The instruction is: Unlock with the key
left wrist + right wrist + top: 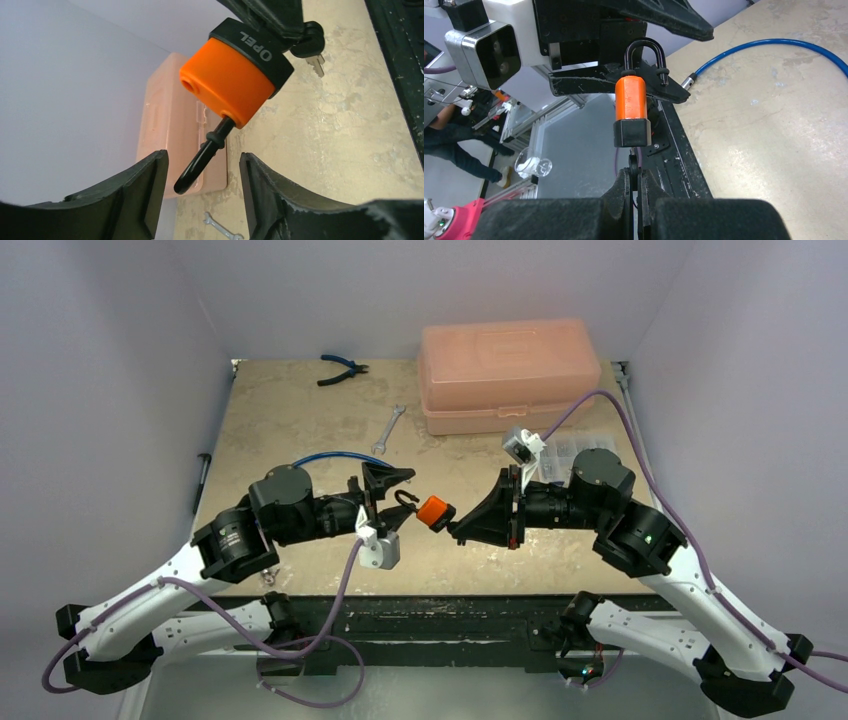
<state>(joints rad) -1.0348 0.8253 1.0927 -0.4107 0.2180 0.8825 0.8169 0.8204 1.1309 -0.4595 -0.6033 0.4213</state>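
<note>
Next, I set the orange padlock down with my right gripper on the bare table (367,518) (769,142) in front of the blue cable.
An orange padlock (433,510) with a black base is held in the air between my two grippers. My right gripper (457,529) is shut on the black head of the key (634,163), which sits in the padlock's base (631,132). In the left wrist view the padlock (227,82) shows one empty shackle hole, and the black shackle (200,160) sticks out on one leg. My left gripper (202,167) is open, and the shackle lies between its fingers without touching them. A spare key (316,62) hangs by the base.
A pink toolbox (510,375) stands at the back right, with a small clear box (578,453) in front of it. A wrench (390,428) and blue-handled pliers (342,368) lie on the back of the table. A blue cable (335,455) runs by the left arm.
</note>
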